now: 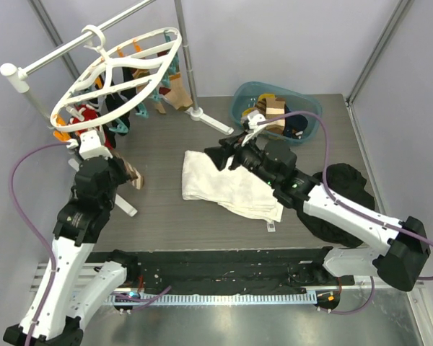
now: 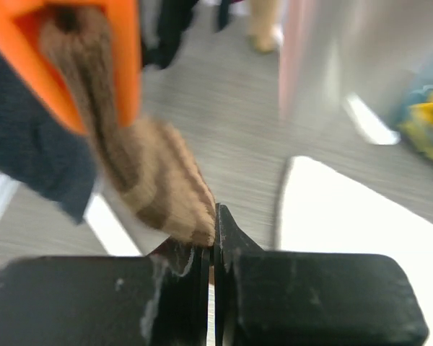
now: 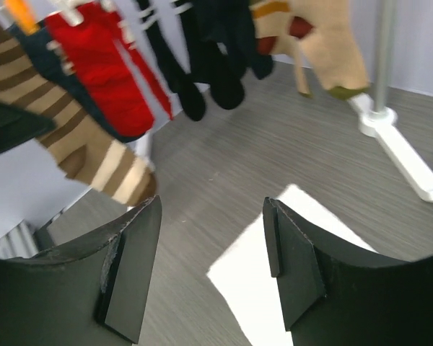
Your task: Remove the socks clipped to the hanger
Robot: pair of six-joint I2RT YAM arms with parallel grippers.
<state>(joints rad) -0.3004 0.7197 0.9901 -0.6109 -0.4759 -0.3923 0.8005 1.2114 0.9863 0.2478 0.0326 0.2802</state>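
My right gripper grabs the striped sock's foot (image 1: pixel 133 171) (image 3: pixel 99 161) next, close to the sock's heel, where it hangs free below my left gripper.
The white oval hanger (image 1: pixel 115 68) hangs from the pole at the back left, with socks (image 1: pixel 94 115) dangling from its orange and teal clips. A brown-and-cream striped sock (image 2: pixel 151 180) hangs from an orange clip (image 2: pixel 123 50). My left gripper (image 2: pixel 214 216) is shut, pinching that sock's leg at the fingertips, its toe hanging free; the top view shows it (image 1: pixel 121 171) beside the sock (image 1: pixel 134 176). My right gripper (image 3: pixel 209 238) stands open and holds nothing. It hovers over the white cloth (image 1: pixel 231 184), facing the red sock (image 3: pixel 105 68), black socks (image 3: pixel 216 65) and tan sock (image 3: pixel 332 43).
A teal basket (image 1: pixel 239 97) holding loose socks sits at the back right. A black garment heap (image 1: pixel 346 191) lies to the right of the cloth. The white pole stand (image 1: pixel 184 58) rises behind the cloth, and its foot (image 3: pixel 400 151) runs across the table.
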